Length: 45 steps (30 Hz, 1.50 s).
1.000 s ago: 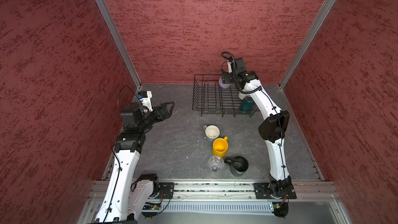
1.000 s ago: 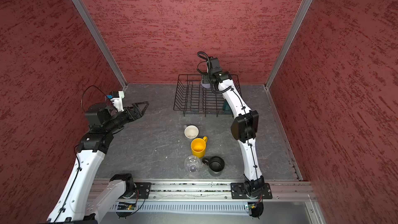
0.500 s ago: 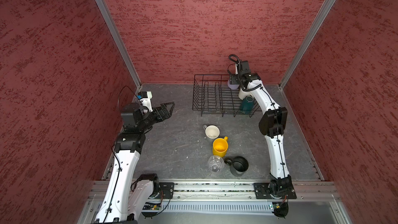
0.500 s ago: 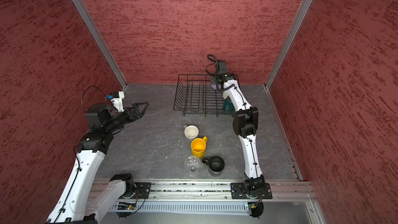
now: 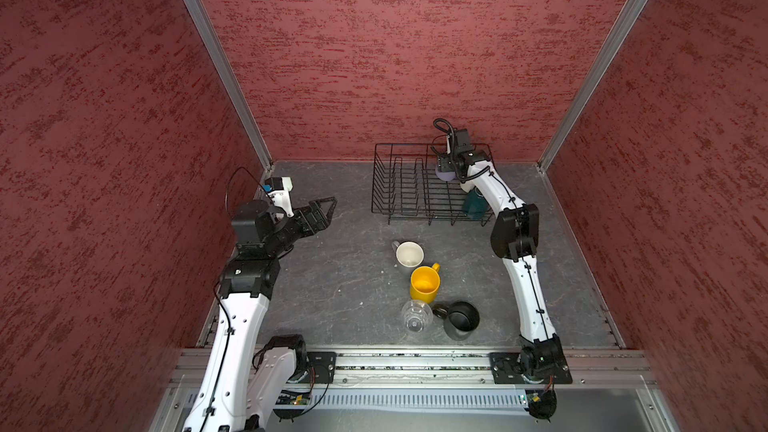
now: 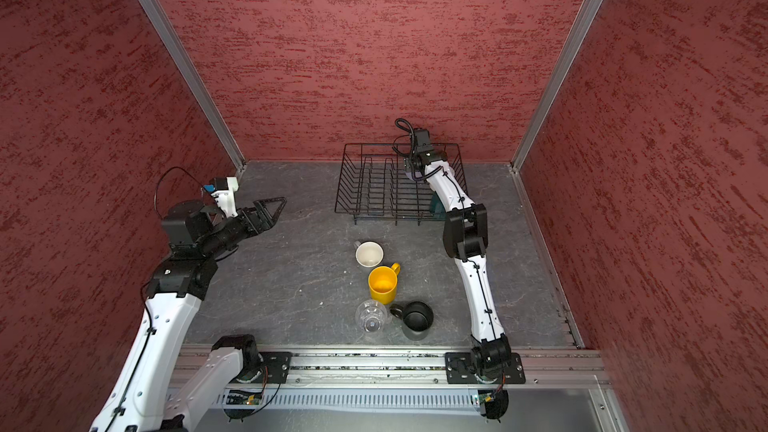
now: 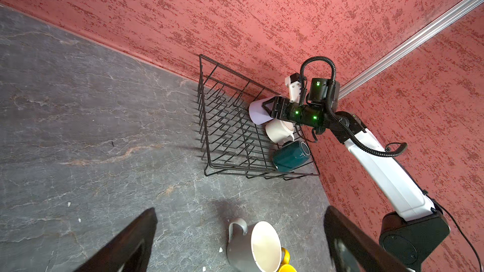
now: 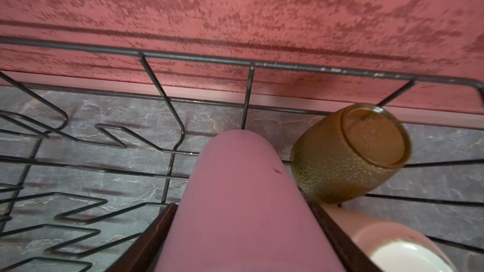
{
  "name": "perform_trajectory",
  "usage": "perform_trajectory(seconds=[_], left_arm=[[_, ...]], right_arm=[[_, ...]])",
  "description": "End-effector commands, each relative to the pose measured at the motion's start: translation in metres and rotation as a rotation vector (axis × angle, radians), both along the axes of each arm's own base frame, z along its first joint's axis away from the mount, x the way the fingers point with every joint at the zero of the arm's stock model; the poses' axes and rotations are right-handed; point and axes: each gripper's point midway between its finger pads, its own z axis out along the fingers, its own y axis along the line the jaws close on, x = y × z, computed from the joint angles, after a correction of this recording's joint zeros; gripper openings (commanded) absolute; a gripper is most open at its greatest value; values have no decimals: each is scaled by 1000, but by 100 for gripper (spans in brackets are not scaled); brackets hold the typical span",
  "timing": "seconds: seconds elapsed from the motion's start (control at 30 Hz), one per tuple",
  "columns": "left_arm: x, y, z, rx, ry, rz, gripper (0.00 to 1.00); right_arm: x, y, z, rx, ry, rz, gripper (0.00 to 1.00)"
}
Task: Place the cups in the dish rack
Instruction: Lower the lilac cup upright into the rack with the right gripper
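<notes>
My right gripper should release the lilac tumbler at the rack's back side [image 5: 446,172] [image 8: 247,174], next to the amber glass.
The black wire dish rack [image 5: 399,184] [image 6: 365,184] [image 7: 225,137] [image 8: 251,64] stands at the back wall. My right gripper [image 5: 444,166] [image 7: 269,108] [image 8: 242,206] is shut on the lilac tumbler [image 5: 446,175] [image 7: 258,115] [image 8: 241,184] and holds it upside down, low over the rack's back right part. Beside it in the rack lie an amber glass [image 8: 348,153], a white mug [image 7: 279,130] [image 8: 392,247] and a teal mug [image 5: 473,205] [image 7: 290,155]. My left gripper [image 5: 328,205] [image 6: 278,203] [image 7: 241,210] hovers open and empty at the left.
On the table in front of the rack stand a grey mug with cream inside [image 5: 409,254] [image 7: 251,247], a yellow mug [image 5: 424,283], a clear glass [image 5: 416,316] and a black mug [image 5: 461,320]. Red walls close in the back and both sides.
My right gripper carried the lilac tumbler to the right along the rack's back, then lower into it. The left arm has not moved.
</notes>
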Motion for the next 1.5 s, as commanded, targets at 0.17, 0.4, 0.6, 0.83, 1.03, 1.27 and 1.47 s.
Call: perform_trajectory(seconds=[0.17, 0.4, 0.6, 0.83, 1.03, 1.27, 1.47], left_arm=[[-2, 2, -3, -10, 8, 11, 100], [-2, 2, -5, -14, 13, 10, 100], [-3, 2, -6, -17, 13, 8, 100], [-2, 1, -5, -19, 11, 5, 100], [-2, 1, -6, -22, 14, 3, 100], [-1, 1, -6, -23, 14, 3, 100], [-1, 1, -4, -23, 6, 3, 100]], right_arm=[[15, -8, -2, -13, -43, -27, 20], [13, -9, -6, -19, -29, -23, 40], [9, -6, -9, -17, -7, -3, 63], [10, -2, 9, 18, -37, 9, 86], [10, 0, 31, 40, -77, 9, 95], [6, 2, 80, 81, -153, 20, 96], [-12, 10, 155, 168, -258, 57, 95]])
